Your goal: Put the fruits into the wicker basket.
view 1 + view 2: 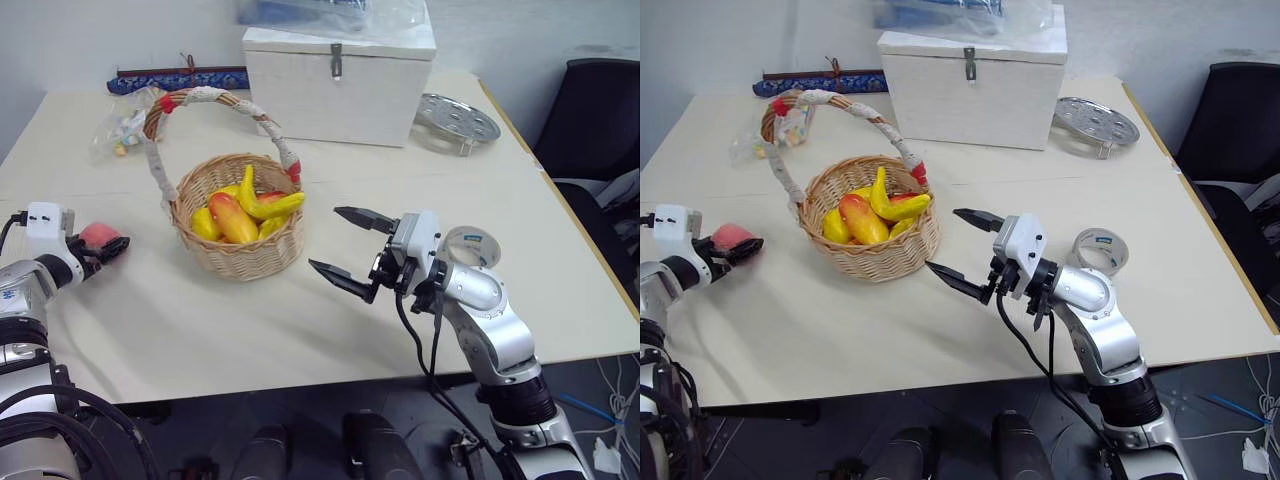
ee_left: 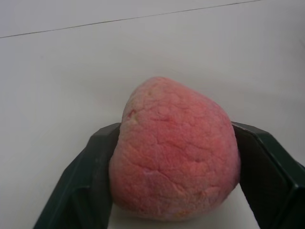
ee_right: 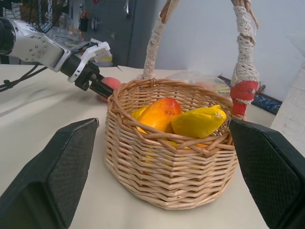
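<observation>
I need to have my left gripper release the peach onto the mango-like fruits inside the wicker basket (image 1: 217, 219), beside the yellow banana.
The pink-red peach (image 2: 176, 152) is held in my left gripper at the left, a short way from the wicker basket (image 1: 240, 262). My left gripper (image 1: 108, 245) is shut on the peach, one black finger pressed against each side. A yellow banana (image 1: 262, 203) lies inside the basket on top of yellow-and-red mango-like fruits (image 1: 232, 218). The basket's tall handle (image 1: 215, 97) is wrapped in white cloth with red ties. My right gripper (image 1: 326, 238) hovers open just right of the basket, pointing at it, with nothing between its fingers (image 3: 47, 176).
A white box (image 1: 340, 85) stands behind the basket, with a perforated metal disc (image 1: 457, 120) to its right. A tape roll (image 1: 470, 245) lies by my right wrist. A plastic bag (image 1: 125, 125) sits at the back left. A black chair (image 1: 600, 130) stands past the table's right edge.
</observation>
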You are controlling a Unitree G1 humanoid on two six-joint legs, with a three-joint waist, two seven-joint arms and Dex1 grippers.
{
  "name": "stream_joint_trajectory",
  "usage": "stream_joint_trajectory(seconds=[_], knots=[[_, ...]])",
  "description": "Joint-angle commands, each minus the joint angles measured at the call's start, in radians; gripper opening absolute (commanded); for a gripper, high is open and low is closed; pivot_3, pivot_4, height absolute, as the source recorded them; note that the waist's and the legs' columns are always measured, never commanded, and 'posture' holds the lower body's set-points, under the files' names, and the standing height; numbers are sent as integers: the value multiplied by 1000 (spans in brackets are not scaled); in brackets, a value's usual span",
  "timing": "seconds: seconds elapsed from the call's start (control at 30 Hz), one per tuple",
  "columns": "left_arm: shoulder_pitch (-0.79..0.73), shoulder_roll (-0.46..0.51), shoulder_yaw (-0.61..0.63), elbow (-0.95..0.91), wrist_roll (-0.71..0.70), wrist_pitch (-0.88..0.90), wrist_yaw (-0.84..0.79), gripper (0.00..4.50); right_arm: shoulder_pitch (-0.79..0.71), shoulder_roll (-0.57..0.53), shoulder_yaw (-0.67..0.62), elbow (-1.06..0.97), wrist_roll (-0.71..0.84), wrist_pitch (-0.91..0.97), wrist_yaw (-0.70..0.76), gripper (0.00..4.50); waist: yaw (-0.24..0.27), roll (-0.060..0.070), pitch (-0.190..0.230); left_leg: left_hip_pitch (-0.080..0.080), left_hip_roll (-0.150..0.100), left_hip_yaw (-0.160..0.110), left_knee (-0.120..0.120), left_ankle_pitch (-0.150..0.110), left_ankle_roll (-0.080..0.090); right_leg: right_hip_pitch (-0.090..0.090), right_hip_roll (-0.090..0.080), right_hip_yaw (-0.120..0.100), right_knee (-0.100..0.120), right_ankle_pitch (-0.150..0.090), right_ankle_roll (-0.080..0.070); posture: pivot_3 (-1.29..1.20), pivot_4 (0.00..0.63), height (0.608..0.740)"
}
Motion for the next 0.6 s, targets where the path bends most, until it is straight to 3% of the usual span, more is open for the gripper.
stream_joint_trajectory(seconds=[0.03,0.17,0.33,0.47,0.6], knots=[[47,44,60,-87,-66,9,-94,2671,-12,-23,-48,-31,16,-20,5,4500,-2,0,0,0,0,0,0,0,0,0,0,0,0,0,0,0,150,740],[157,68,134,-376,-177,31,-243,2634,-19,-46,-78,-17,21,-16,9,4500,1,0,0,-1,0,0,0,0,0,0,0,0,0,0,0,0,150,740],[382,102,209,-982,-463,376,-370,2634,-2,-63,-117,-22,20,9,-23,4500,0,1,0,-1,1,0,0,0,1,0,-1,2,-1,0,0,0,150,740],[395,48,205,-1277,-653,593,-222,2634,4,-71,-132,-28,14,62,-69,4500,5,2,1,-1,0,0,1,-1,2,1,-1,2,-1,0,0,0,150,740],[343,-49,89,-1376,-639,651,-58,2634,-1,-67,-119,-27,-7,101,-108,4500,4,2,1,1,0,0,1,0,2,2,0,2,0,1,-1,0,150,740]])
